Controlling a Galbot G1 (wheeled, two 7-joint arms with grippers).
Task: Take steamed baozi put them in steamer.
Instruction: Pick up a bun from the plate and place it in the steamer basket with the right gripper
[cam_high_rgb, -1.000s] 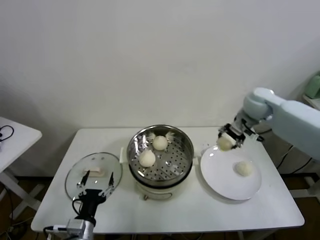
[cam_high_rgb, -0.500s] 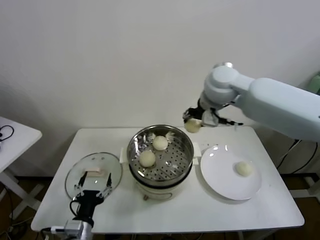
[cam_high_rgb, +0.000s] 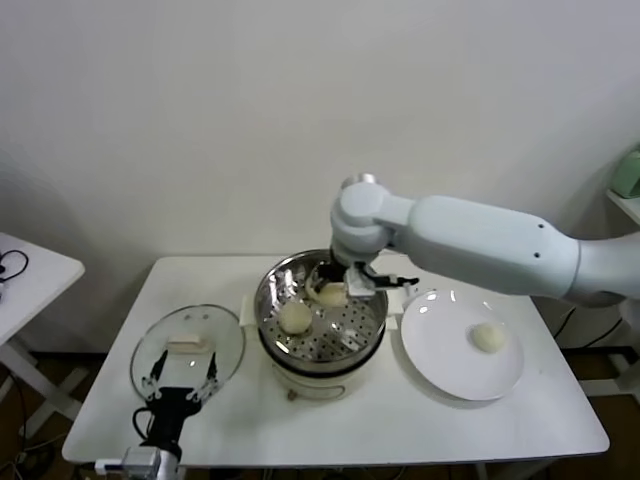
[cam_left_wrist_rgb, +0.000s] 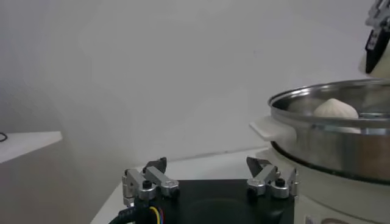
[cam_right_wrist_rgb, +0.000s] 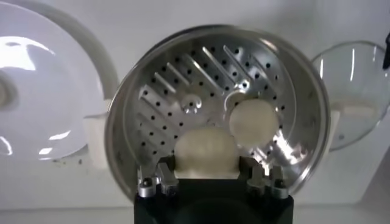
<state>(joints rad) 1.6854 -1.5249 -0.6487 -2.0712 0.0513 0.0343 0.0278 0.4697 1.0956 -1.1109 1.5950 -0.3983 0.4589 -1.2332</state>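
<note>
Next, I release the cream-white baozi from my right gripper, letting it go on the bare perforated bottom near the steamer's front rim (cam_high_rgb: 328, 345) (cam_right_wrist_rgb: 212, 72). The baozi now hangs over the steamer's back.
My right gripper (cam_high_rgb: 343, 283) hangs over the back of the steamer (cam_high_rgb: 372, 318), shut on a cream-white baozi (cam_high_rgb: 331, 294). In the right wrist view that baozi (cam_right_wrist_rgb: 206, 151) sits between the fingers of the right gripper (cam_right_wrist_rgb: 207, 165), above the perforated floor. A second baozi (cam_high_rgb: 294, 317) lies on the steamer floor, and it shows in the right wrist view as a baozi (cam_right_wrist_rgb: 253, 122) beside the held one. Another baozi (cam_high_rgb: 487, 337) rests on the white plate (cam_high_rgb: 450, 372). My left gripper (cam_high_rgb: 181, 384) is parked open near the table's front left, holding nothing.
A round glass lid (cam_high_rgb: 187, 350) with a cream handle lies flat left of the steamer, just beyond the left gripper (cam_left_wrist_rgb: 207, 167). The steamer (cam_left_wrist_rgb: 329, 143) stands on a white pot base with side handles. A small white side table (cam_high_rgb: 25, 270) is at far left.
My right arm has carried the baozi leftward from above the plate to over the steamer and lowered it toward the basket. The left arm has drawn back slightly, toward the front left.
</note>
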